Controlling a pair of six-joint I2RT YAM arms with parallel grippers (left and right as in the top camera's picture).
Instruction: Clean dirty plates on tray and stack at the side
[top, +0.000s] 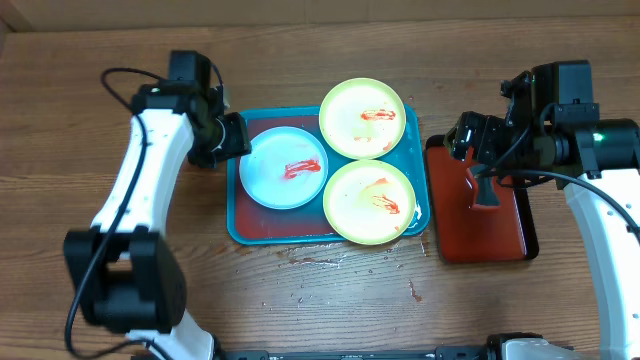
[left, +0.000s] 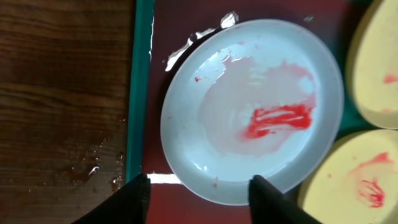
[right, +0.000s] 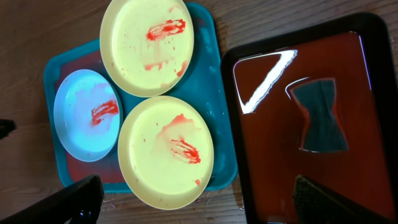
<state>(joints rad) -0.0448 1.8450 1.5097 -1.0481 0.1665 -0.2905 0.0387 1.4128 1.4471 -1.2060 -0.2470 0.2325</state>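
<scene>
Next, my right gripper goes to the dark sponge's narrow middle (top: 485, 187) (right: 321, 116) in the black-rimmed red tray and closes there.
The teal-rimmed tray (top: 236, 215) holds three plates smeared with red sauce. The light blue plate (top: 285, 167) lies at its left. One yellow-green plate (top: 362, 118) lies at the back and another (top: 370, 201) at the front right. My left gripper (top: 235, 135) is open at the tray's left edge. In the left wrist view its fingers (left: 199, 194) straddle the near rim of the blue plate (left: 249, 106) without touching it. My right gripper (top: 465, 135) hovers wide open and empty (right: 199, 205) above the red tray.
A black-rimmed red tray (top: 520, 250) stands right of the teal tray, with a dark hourglass-shaped sponge (right: 320, 115) lying on it. Wet spots and sauce flecks (top: 320, 255) mark the wooden table in front of the teal tray.
</scene>
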